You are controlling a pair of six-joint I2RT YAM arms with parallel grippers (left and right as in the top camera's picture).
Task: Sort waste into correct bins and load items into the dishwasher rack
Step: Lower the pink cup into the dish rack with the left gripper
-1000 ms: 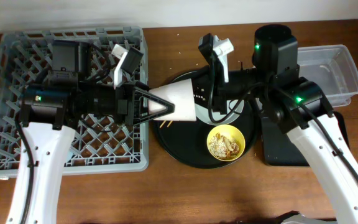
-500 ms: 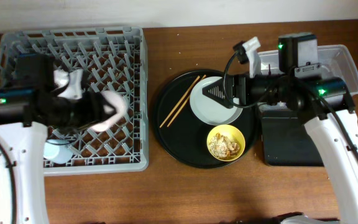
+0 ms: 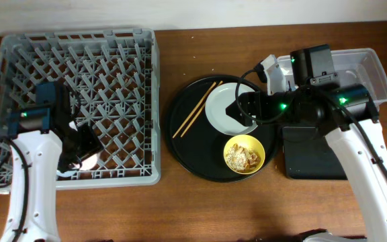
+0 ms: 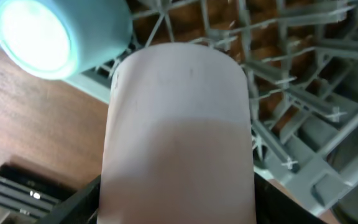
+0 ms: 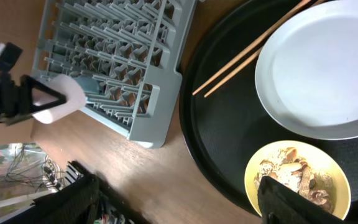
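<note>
I move my right gripper to the yellow bowl next and close it on the bowl's rim (image 3: 225, 155) (image 5: 247, 186), on the side that faces the dishwasher rack.
My left gripper (image 4: 176, 199) is shut on the pink cup (image 4: 178, 124), which fills the left wrist view. It hangs over the middle of the front edge of the dishwasher rack (image 3: 113, 74), next to the blue cup (image 4: 42, 34) lying in the rack. My right gripper (image 5: 179, 196) stands open with nothing between its fingers, above the pale plate (image 3: 222, 111) on the round black tray (image 3: 187, 148). Chopsticks (image 3: 197, 109) lie left of the plate. The yellow bowl (image 3: 244, 153) holds beige food scraps (image 5: 294, 177). From the right wrist view the pink cup (image 5: 61, 102) shows in the far gripper.
The clear tub (image 3: 365, 74) stands at the back right, partly under my right arm. The shallow black tray (image 3: 308, 158) lies in front of it. Bare wooden table (image 3: 180, 208) runs along the front edge.
My left arm has swung left with the pink cup, from the round tray's edge to the middle of the rack's front edge. My right arm has drawn back right and its gripper now stands over the plate.
</note>
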